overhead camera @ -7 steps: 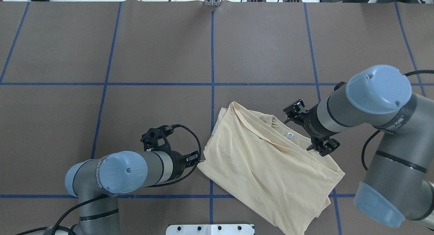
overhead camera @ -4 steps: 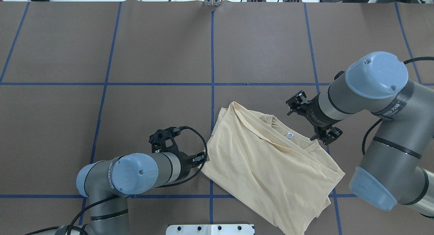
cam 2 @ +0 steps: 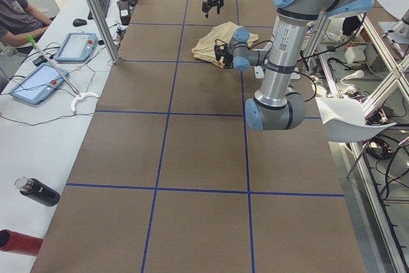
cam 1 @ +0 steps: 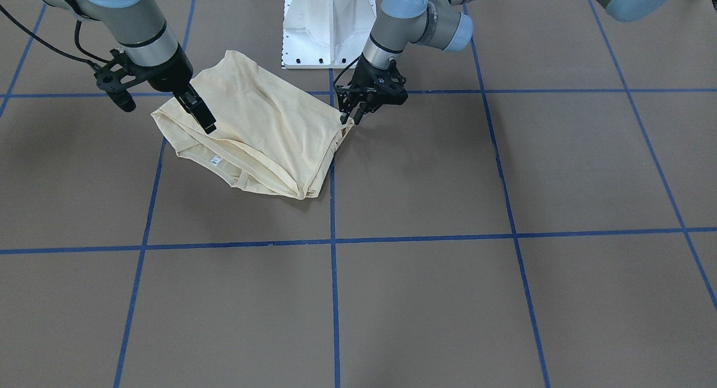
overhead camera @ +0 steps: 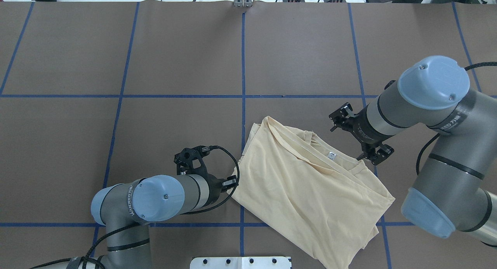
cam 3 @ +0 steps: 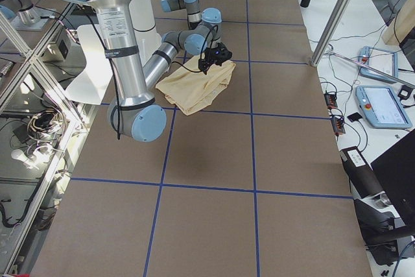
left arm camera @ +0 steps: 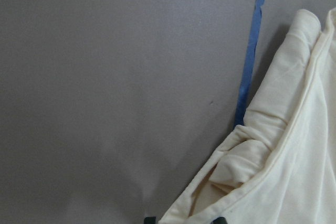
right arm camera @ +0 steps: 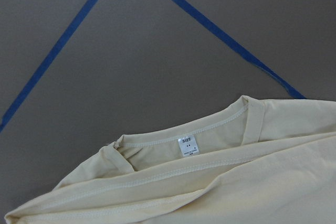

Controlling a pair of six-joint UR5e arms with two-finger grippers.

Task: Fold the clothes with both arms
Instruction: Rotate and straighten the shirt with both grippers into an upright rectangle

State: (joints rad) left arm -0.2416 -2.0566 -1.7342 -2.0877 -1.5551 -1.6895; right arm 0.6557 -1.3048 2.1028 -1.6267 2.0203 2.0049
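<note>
My left gripper will release the corner of the shirt that it holds just past the blue cross line farther from the pedestal base [cam 1: 391,258]. The shirt now lies folded on the brown table.
The clothes are one cream-yellow shirt [overhead camera: 306,183] lying folded on the brown table, collar and white neck label [overhead camera: 331,155] turned to the far right. My left gripper [cam 1: 350,118] is low at the shirt's near-left corner. In the left wrist view it [left arm camera: 186,219] is closing, and the shirt's hem [left arm camera: 283,182] lies between the two fingertips. My right gripper [cam 1: 208,125] hangs over the shirt's right edge beside the collar, wide open. The right wrist view shows only the collar and label [right arm camera: 189,146], no fingers.
The white pedestal base [cam 1: 327,24] stands just behind the shirt. Blue tape lines [overhead camera: 243,86] grid the table. In the exterior left view a side bench holds tablets [cam 2: 73,46] and bottles [cam 2: 38,191], with a seated person [cam 2: 16,17] beside it.
My left arm has slid right until its gripper reaches the shirt's corner. My right arm has drawn back from the collar, toward the far right.
</note>
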